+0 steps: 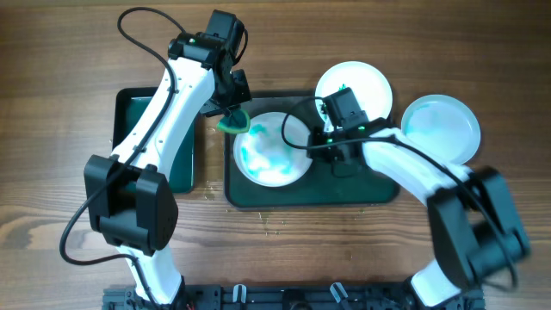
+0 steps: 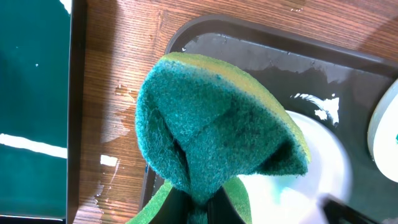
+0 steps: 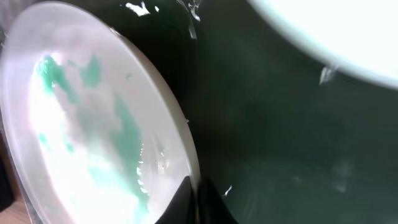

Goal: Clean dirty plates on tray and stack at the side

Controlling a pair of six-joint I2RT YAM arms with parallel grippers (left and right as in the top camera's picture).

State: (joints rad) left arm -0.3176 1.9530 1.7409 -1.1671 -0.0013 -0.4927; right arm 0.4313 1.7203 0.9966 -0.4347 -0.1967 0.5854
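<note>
My right gripper is going to let go of the smeared plate on top of the white plate on the table (image 1: 438,133) beside the tray.
A white plate with green smears (image 1: 269,149) lies at the left of the dark green tray (image 1: 362,191); it also shows in the right wrist view (image 3: 93,130). My right gripper (image 1: 312,140) is shut on that plate's right rim (image 3: 194,186). My left gripper (image 1: 231,114) is shut on a green cloth (image 2: 211,121) held over the tray's upper left corner, just beside the plate (image 2: 317,168). A second white plate (image 1: 353,86) rests on the tray's top edge. A third white plate (image 1: 441,126) lies on the table right of the tray.
A smaller green bin (image 1: 155,142) stands left of the tray, partly under my left arm. Water drops lie on the wood between bin and tray (image 2: 112,162). The wooden table (image 1: 52,103) extends around.
</note>
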